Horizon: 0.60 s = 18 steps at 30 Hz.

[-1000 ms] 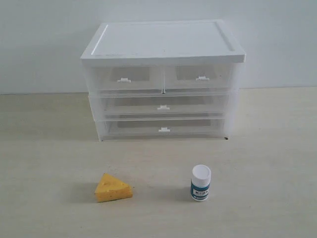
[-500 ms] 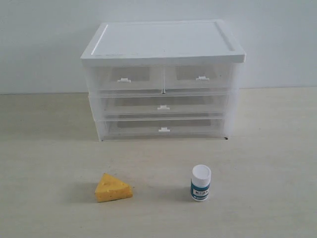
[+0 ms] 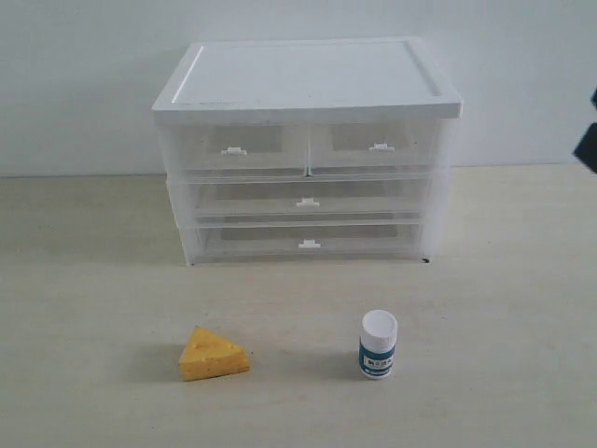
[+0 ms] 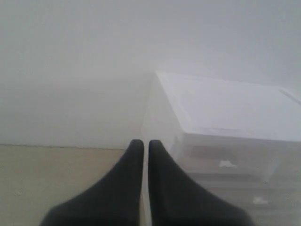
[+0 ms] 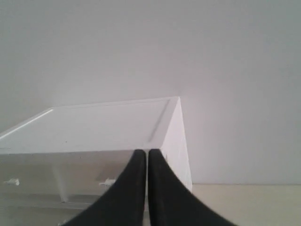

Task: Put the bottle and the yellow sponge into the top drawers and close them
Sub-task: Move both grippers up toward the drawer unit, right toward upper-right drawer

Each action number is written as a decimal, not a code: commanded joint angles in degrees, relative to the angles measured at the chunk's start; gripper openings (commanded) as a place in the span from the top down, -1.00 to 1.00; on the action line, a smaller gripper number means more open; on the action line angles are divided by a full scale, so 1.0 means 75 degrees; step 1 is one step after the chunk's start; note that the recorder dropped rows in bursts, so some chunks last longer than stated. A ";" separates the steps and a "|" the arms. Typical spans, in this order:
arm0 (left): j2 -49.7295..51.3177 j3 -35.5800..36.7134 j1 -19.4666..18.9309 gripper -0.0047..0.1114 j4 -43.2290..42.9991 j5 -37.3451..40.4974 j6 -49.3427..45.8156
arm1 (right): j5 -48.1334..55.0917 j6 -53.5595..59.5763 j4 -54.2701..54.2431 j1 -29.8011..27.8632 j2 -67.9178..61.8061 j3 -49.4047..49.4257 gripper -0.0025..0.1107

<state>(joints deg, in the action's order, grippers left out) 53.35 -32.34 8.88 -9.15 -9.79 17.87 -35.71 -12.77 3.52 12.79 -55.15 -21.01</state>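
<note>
The handle of the top drawer point(image 3: 381, 147) point(image 5: 107, 182) on the bottle's side of the white cabinet should be grabbed next by my right gripper, to pull that drawer open.
The small white bottle point(image 3: 378, 344) with a teal label stands upright on the table at the front right. The yellow sponge point(image 3: 213, 354), a cheese-like wedge, lies to its left. Behind them stands the white cabinet point(image 3: 308, 79); its two top drawers, left point(image 3: 233, 147) and right point(image 3: 378, 145), are pushed in. My left gripper point(image 4: 141, 144) is shut and empty, off to the cabinet's point(image 4: 225, 108) left side. My right gripper point(image 5: 143, 153) is shut and empty, near the cabinet's point(image 5: 94, 125) right corner. A dark bit of the right arm point(image 3: 588, 140) shows at the exterior view's right edge.
Two full-width translucent drawers, the upper point(image 3: 308, 200) and the lower point(image 3: 308, 242), sit shut below the top pair. A pale wall point(image 3: 84, 75) rises right behind the cabinet. Beige tabletop point(image 3: 93, 289) surrounds the objects.
A dark part of the right arm has come into the exterior view at its right edge. The bottle, sponge and drawers have not moved.
</note>
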 commanded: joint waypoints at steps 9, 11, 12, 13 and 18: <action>0.3393 -0.2737 0.1783 0.85 -0.1164 0.0055 -0.0019 | -0.3774 -0.0664 -0.1957 0.1756 -0.3713 -0.0047 0.96; 0.3872 -0.3264 0.1916 0.85 -0.1466 0.0199 -0.0019 | -0.4388 -0.1249 -0.2026 0.1866 -0.4335 -0.0047 0.96; 0.4054 -0.3471 0.1936 0.85 -0.1567 0.0281 -0.0032 | -0.4567 -0.1677 -0.1999 0.1885 -0.4622 -0.0059 0.96; 0.4233 -0.3725 0.1936 0.85 -0.1631 0.0381 -0.0032 | -0.4567 -0.2178 -0.1939 0.1900 -0.4891 -0.0104 0.96; 0.5158 -0.4683 0.1936 0.85 -0.1727 0.0567 -0.0073 | -0.4567 -0.3741 -0.1939 0.1900 -0.5811 -0.0612 0.96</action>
<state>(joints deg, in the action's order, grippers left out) 88.89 -64.13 23.11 -21.44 -6.40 17.66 -68.52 -34.40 -10.97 26.86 -95.73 -23.33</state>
